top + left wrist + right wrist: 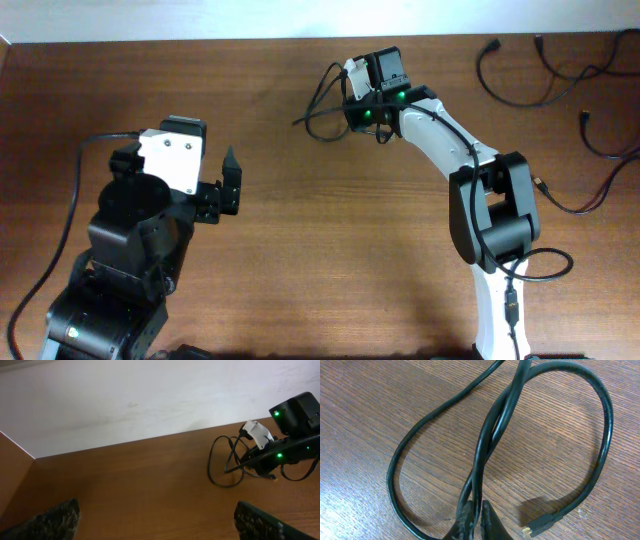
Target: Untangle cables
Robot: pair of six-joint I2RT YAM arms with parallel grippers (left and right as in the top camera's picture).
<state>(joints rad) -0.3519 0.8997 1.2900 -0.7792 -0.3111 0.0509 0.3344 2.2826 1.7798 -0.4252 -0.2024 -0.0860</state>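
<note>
My left gripper should close on the outer side of the loop [309,107] [209,464] in the tangle of black cable, across from where my right gripper is.
A small tangle of thin black cables [322,112] lies on the wooden table at the back centre. In the right wrist view two strands twist round each other [492,435] and loop outward, and one gold-tipped plug [536,528] rests on the wood. My right gripper [476,516] is shut on the twisted strands, which run up between its fingertips. From above, the right gripper [352,103] sits at the tangle's right side. The left gripper [228,186] is open and holds nothing, far to the left. The left wrist view shows the loops [223,466] in the distance.
More thin black cables [585,203] lie apart at the back right [520,82], by the right edge [603,140] and beside the right arm. A white wall [125,400] runs along the table's far edge.
</note>
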